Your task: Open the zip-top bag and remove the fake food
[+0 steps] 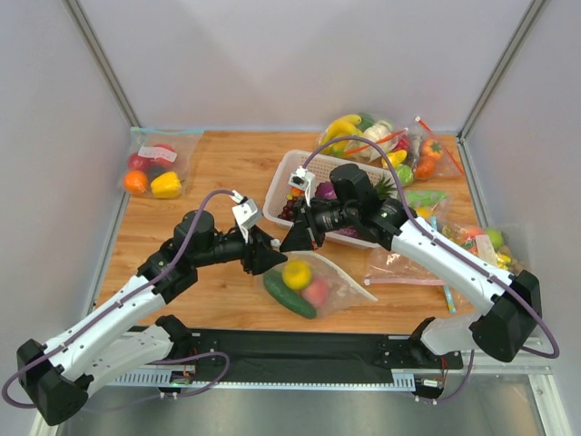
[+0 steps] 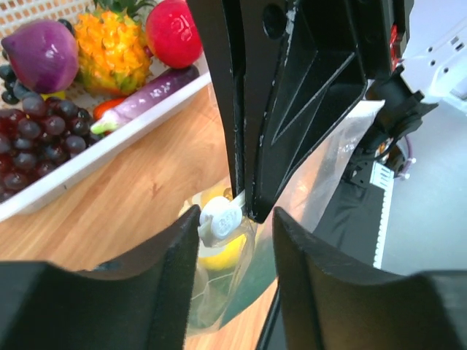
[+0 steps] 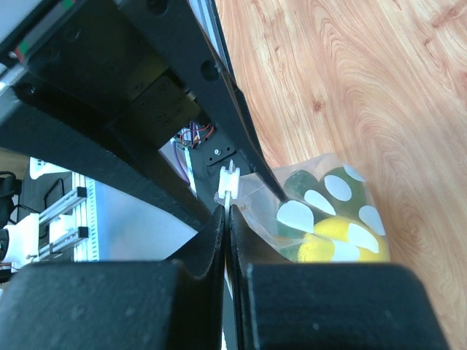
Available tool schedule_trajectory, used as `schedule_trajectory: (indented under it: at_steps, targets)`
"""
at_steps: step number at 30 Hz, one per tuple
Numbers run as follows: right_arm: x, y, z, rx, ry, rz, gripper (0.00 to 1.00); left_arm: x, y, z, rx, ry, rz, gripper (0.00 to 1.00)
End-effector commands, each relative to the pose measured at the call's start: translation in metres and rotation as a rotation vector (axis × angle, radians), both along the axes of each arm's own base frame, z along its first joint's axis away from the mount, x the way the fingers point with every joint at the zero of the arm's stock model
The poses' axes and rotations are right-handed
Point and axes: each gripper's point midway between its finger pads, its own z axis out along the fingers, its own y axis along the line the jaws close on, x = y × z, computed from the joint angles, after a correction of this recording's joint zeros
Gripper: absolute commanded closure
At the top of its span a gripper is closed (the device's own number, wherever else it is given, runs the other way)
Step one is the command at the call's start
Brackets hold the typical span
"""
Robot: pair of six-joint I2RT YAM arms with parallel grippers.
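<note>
Next, I pinch the bag's end with my left gripper while my right gripper takes the slider [image 3: 228, 180], because my right gripper is in the way of the white slider along the zip edge.
The zip-top bag [image 1: 338, 283] hangs from my right gripper above the table in front of the basket. It holds the dark green cucumber [image 1: 289, 295], the yellow round fruit [image 1: 297, 272] and the pink peach [image 1: 316, 292]. My right gripper [image 1: 295, 241] is shut on the bag's zip edge [image 3: 241, 191] just below the white slider [image 3: 228, 182]; the dotted bag [image 3: 328, 211] and yellow fruit [image 3: 328, 246] show beside it. My left gripper [image 2: 235, 222] is open, with its jaws on either side of the white slider [image 2: 220, 221], which rests against its left finger. In the top view it [image 1: 270, 256] meets the right one at the bag's left end.
A white basket [image 1: 281, 182] with purple grapes, a pineapple and red fruits stands just behind the grippers. A bag of peppers [image 1: 154, 168] lies at the back left. Bags with bananas [image 1: 363, 136] and other bags [image 1: 454, 259] lie at the back right and right.
</note>
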Motion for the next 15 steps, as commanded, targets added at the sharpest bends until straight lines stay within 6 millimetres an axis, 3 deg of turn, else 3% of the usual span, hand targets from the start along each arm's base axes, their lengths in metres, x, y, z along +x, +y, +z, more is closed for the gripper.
schedule_trajectory:
  at_steps: [1,6,7,10,15]
  targets:
    - [-0.001,0.002,0.018,0.065,-0.021,0.009,1.0,-0.002,-0.009,0.015,-0.077,-0.038,-0.039,0.51]
    - [0.0,0.001,0.021,0.074,-0.019,-0.007,1.0,-0.005,-0.013,0.008,-0.079,-0.016,-0.068,0.71]
    - [0.0,0.0,0.021,0.076,-0.017,-0.01,1.0,-0.005,-0.013,0.007,-0.079,-0.014,-0.07,0.81]
    - [0.002,-0.001,0.021,0.081,-0.018,-0.026,1.0,-0.007,-0.013,0.005,-0.077,-0.007,-0.08,0.95]
    - [0.003,-0.004,0.024,0.091,-0.017,-0.037,0.99,-0.009,-0.014,0.004,-0.074,-0.013,-0.09,1.0]
